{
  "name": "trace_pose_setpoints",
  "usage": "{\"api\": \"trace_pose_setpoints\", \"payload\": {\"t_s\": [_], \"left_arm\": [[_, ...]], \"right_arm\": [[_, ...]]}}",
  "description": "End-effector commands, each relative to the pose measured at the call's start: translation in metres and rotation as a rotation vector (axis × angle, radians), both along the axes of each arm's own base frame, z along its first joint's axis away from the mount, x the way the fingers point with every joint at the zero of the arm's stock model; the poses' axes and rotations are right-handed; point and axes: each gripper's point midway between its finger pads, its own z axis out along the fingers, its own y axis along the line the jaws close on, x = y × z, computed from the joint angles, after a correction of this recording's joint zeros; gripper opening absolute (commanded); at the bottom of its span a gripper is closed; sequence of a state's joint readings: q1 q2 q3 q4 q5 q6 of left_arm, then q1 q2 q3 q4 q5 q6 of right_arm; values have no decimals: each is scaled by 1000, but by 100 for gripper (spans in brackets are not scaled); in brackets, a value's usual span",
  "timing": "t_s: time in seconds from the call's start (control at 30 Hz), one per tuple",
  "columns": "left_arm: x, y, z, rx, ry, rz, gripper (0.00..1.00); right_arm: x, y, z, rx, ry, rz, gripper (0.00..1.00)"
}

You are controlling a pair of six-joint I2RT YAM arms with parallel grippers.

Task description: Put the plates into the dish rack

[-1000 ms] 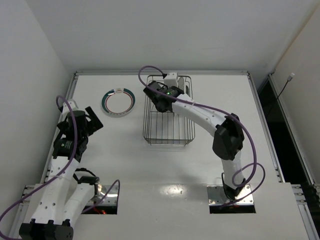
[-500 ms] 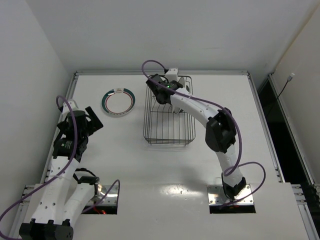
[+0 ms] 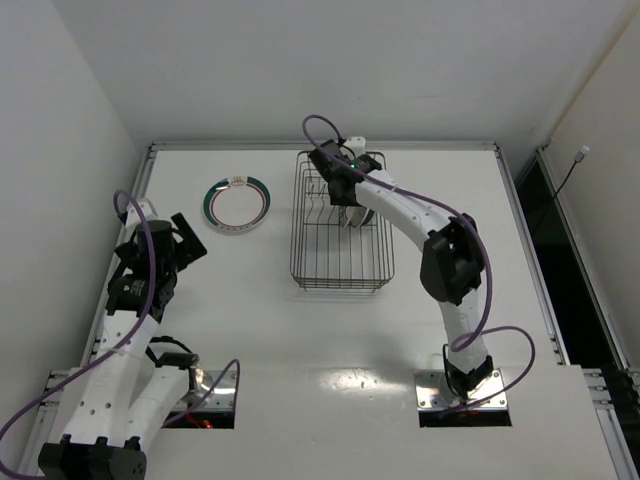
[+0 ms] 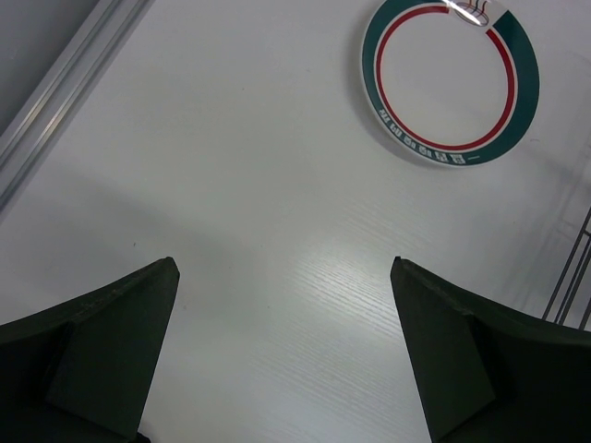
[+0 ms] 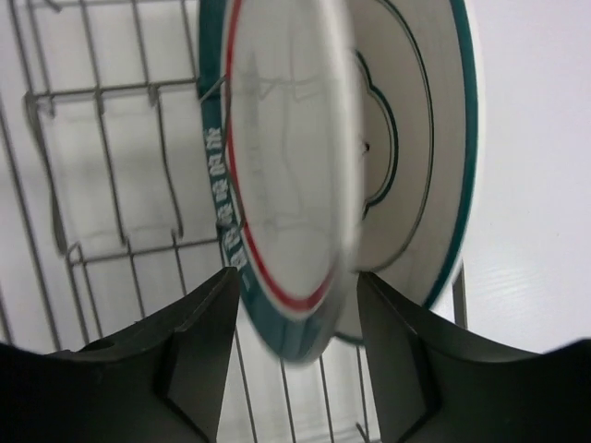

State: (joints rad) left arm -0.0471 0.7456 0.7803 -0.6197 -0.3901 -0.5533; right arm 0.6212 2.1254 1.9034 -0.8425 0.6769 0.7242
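Note:
My left gripper needs to grip the flat plate's rim (image 3: 210,220) (image 4: 379,122) near its white lettering, on the side facing that gripper, opposite the dish rack.
The dish rack (image 3: 340,262), a dark wire basket, stands at the table's back middle. My right gripper (image 3: 343,198) reaches into its far end. In the right wrist view its jaws (image 5: 295,277) stand apart on either side of an upright white plate with a teal-and-red rim (image 5: 277,185), which looks blurred. A second upright plate with a teal edge (image 5: 420,157) stands just behind it. Another teal-and-red rimmed plate (image 3: 237,204) lies flat on the table left of the rack, and it also shows in the left wrist view (image 4: 450,81). My left gripper (image 3: 176,240) is open and empty (image 4: 282,351).
The rack's upright tines (image 5: 166,194) and base wires lie left of the plates. A raised metal rail (image 3: 145,170) borders the table's left edge, with white walls around. The rack's near part (image 3: 340,250) holds no plates.
My right arm has swung toward the rack's far end, right of where it was. The rack has shifted slightly to the right. The left arm has not moved.

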Motion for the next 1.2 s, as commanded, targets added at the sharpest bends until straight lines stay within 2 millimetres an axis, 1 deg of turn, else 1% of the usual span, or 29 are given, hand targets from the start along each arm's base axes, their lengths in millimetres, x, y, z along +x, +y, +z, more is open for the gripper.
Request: {"api": "trace_pose_setpoints", "payload": {"t_s": [0.0,0.07,0.13,0.17,0.2,0.23,0.27,0.3,0.33,0.37,0.4,0.43,0.5,0.53,0.57,0.6,0.67,0.7,0.77,0.8,0.83,0.87,0.9,0.93,1.0,1.03,1.1,1.13,1.17], "left_arm": [[5,0,1,19,-6,-4,99],[13,-5,6,-12,-41,-16,99],[25,-17,6,-72,-74,-49,99],[32,-27,-2,-131,-58,-63,99],[39,-32,-2,-163,-62,-69,99],[48,-37,1,-193,-76,-79,99],[57,-47,6,-244,-88,-99,99],[67,-52,-7,-269,-48,-106,99],[78,-53,-5,-296,-64,-114,99],[85,-49,-12,-330,-53,-104,99],[91,-56,-15,-380,-41,-142,99],[102,-55,-30,-403,-12,-146,98],[108,-55,-46,-505,2,-148,95],[118,-53,-51,-535,-28,-155,95],[117,-52,-62,-606,-25,-143,95],[120,-52,-67,-635,-35,-142,94],[132,-52,-72,-671,-61,-151,94],[136,-49,-88,-699,-33,-125,94],[154,-46,-89,-704,-78,-130,93],[162,-45,-100,-727,-57,-109,91],[168,-44,-104,-735,-58,-103,90],[180,-47,-100,-745,-76,-111,90],[184,-47,-116,-760,-46,-93,87],[191,-45,-117,-757,-58,-98,85],[198,-45,-125,-790,-53,-72,78],[199,-45,-139,-802,-35,-58,73],[210,-43,-137,-802,-77,-69,61],[212,-43,-141,-802,-78,-70,47],[215,-42,-148,-804,-70,-66,38]], "right_arm": [[-16,-6,56,30,-12,64,52],[-23,-6,75,73,-37,79,52],[-34,-7,81,100,-35,104,52],[-42,-9,97,140,-70,116,52],[-45,-7,107,174,-92,130,52],[-51,-1,116,195,-109,180,52],[-61,9,114,254,-87,241,52],[-67,14,139,321,-147,285,52],[-76,17,134,340,-131,322,52],[-85,22,137,381,-122,361,52],[-92,26,142,405,-132,387,52],[-106,19,143,417,-135,397,52],[-121,15,145,439,-155,420,52],[-138,6,140,466,-156,415,52],[-143,6,142,501,-181,429,51],[-155,-2,118,493,-149,417,51],[-171,-7,115,552,-167,410,49],[-186,-16,112,577,-183,411,49],[-197,-23,114,608,-210,403,49],[-205,-29,117,629,-234,401,49],[-209,-34,120,626,-241,395,49],[-212,-39,118,619,-243,388,49],[-216,-46,121,611,-257,375,49],[-217,-47,124,616,-267,377,49],[-220,-51,115,600,-252,365,49],[-223,-54,114,596,-244,363,49],[-225,-58,114,594,-245,354,49],[-226,-57,114,599,-241,360,49],[-228,-58,118,604,-251,363,49]]}}
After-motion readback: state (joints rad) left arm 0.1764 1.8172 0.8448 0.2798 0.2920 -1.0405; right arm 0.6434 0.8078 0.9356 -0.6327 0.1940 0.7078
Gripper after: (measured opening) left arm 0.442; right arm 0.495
